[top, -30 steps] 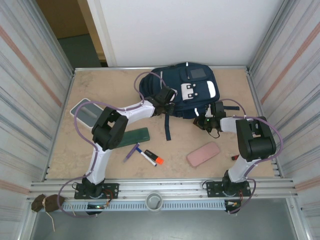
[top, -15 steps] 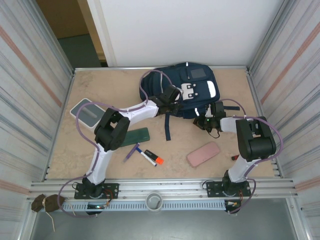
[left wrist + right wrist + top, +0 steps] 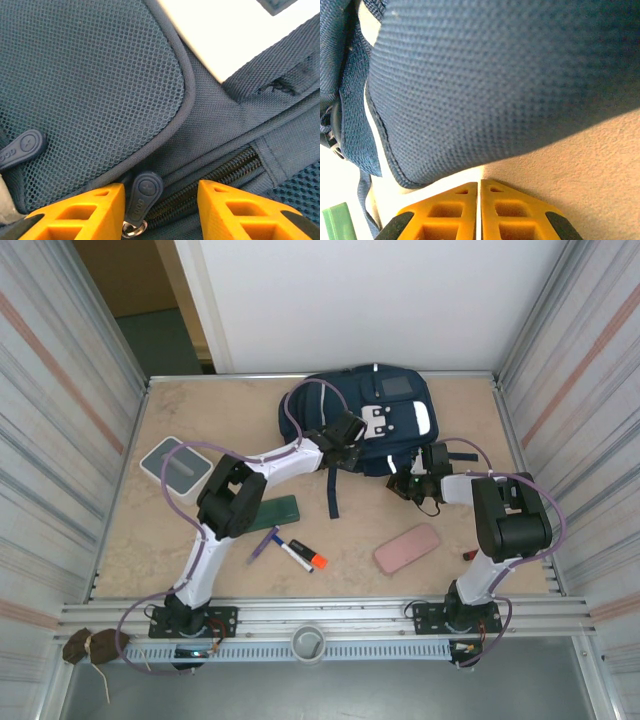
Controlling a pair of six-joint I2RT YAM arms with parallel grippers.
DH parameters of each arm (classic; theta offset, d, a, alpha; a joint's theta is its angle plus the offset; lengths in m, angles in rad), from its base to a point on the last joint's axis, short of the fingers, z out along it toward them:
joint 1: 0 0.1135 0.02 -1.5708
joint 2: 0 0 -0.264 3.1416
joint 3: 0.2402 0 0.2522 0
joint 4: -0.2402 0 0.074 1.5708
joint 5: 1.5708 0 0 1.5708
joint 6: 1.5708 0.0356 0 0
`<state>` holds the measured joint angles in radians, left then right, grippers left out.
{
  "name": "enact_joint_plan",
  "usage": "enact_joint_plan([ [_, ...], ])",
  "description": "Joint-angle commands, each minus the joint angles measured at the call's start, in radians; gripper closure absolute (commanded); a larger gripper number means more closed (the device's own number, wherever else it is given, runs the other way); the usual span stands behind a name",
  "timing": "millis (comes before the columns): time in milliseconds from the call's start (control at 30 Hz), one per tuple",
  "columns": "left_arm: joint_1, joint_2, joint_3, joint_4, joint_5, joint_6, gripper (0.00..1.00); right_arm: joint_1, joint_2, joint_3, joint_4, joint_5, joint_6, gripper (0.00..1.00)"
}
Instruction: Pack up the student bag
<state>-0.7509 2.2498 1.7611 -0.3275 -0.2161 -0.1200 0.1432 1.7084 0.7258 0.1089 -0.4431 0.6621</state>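
Note:
The dark-blue zipper pull lies at a slant against one finger of the robot's open left gripper, so that gripper should center over it and pinch below its round end [image 3: 148,187].
The student bag [image 3: 345,395] lies flat at the back of the table, navy with white and grey patches. My left gripper [image 3: 345,436] rests on its near left part. In the left wrist view that gripper [image 3: 161,200] stands open over a closed zipper [image 3: 220,177]. A dark-blue zipper pull [image 3: 142,192] lies between the orange fingers, close to the left finger [image 3: 85,210] and not pinched. My right gripper [image 3: 405,484] sits at the bag's near right edge. In the right wrist view it [image 3: 479,184] is shut with nothing in it, just short of the bag's mesh fabric [image 3: 495,85].
On the table nearer the arms lie a green flat case [image 3: 272,510], a purple pen [image 3: 264,543], a marker with an orange cap [image 3: 302,555] and a pink case [image 3: 407,547]. A grey-green box [image 3: 172,465] sits at the left. A dark strap [image 3: 333,495] trails from the bag.
My left gripper has slid to the right along the bag and its jaws have opened. The right arm has not moved.

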Motion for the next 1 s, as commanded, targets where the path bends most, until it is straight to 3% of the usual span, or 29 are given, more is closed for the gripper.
enact_joint_plan([
  [0,0.01,0.023,0.003,-0.053,-0.075,0.011,0.55,-0.005,0.023,0.009,-0.025,0.003,-0.024,0.9],
  [267,0.029,0.024,0.0,-0.023,0.013,-0.006,0.55,-0.017,-0.042,0.014,-0.051,-0.018,-0.044,0.91],
  [567,0.045,0.06,0.019,-0.018,0.072,0.009,0.79,-0.012,-0.198,0.067,-0.099,-0.026,-0.074,0.87],
  [900,0.044,0.005,-0.009,0.026,0.111,0.028,1.0,0.01,0.032,0.272,-0.063,0.005,-0.027,0.82],
  [967,0.045,-0.027,-0.04,0.059,0.115,0.026,1.0,0.01,0.08,0.29,-0.084,0.02,-0.027,0.82],
])
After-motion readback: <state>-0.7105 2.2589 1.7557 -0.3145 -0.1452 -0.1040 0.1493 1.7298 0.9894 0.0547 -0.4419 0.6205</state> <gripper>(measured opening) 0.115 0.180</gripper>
